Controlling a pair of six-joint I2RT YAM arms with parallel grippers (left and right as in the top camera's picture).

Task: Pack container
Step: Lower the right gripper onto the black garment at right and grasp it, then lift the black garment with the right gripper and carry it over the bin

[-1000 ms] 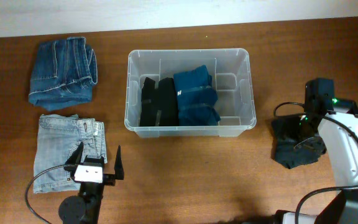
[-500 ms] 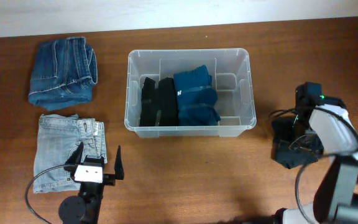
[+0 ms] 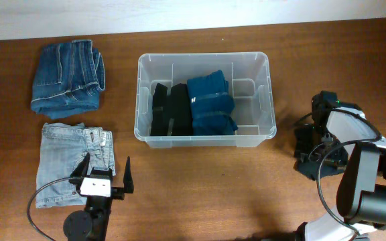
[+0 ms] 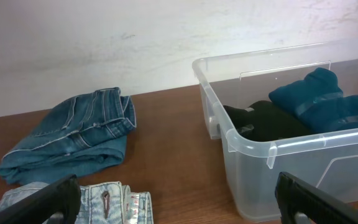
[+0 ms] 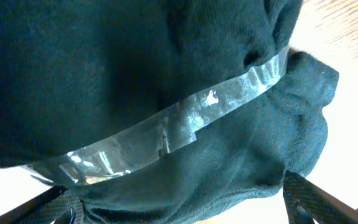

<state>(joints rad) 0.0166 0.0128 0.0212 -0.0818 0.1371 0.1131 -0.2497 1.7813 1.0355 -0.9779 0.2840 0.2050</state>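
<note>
My right gripper is to close on the clear tape band (image 3: 313, 144) (image 5: 160, 138) around the dark teal garment and squeeze the folded cloth together there.
The clear plastic container (image 3: 205, 138) stands mid-table and holds black folded clothes (image 3: 169, 108) beside dark teal ones (image 3: 211, 102). In the left wrist view its near corner (image 4: 247, 147) is at the right. My left gripper (image 3: 106, 173) rests open near the front left edge, just right of folded light denim (image 3: 62, 161); nothing is between its fingers (image 4: 42, 202). My right gripper (image 3: 320, 144) is down on a dark teal folded garment (image 3: 311, 161) at the right. In the right wrist view this garment (image 5: 166, 93), bound by clear tape (image 5: 185, 118), fills the frame, with the gripper (image 5: 182, 205) open and a finger on each side.
Folded dark blue jeans (image 3: 68, 79) lie at the back left, also showing in the left wrist view (image 4: 73, 140). A pale wall runs behind the table. Bare wood lies between the container and both arms.
My right arm has swung left and come down over the dark teal garment, its jaws spreading wider. The left arm has stayed still.
</note>
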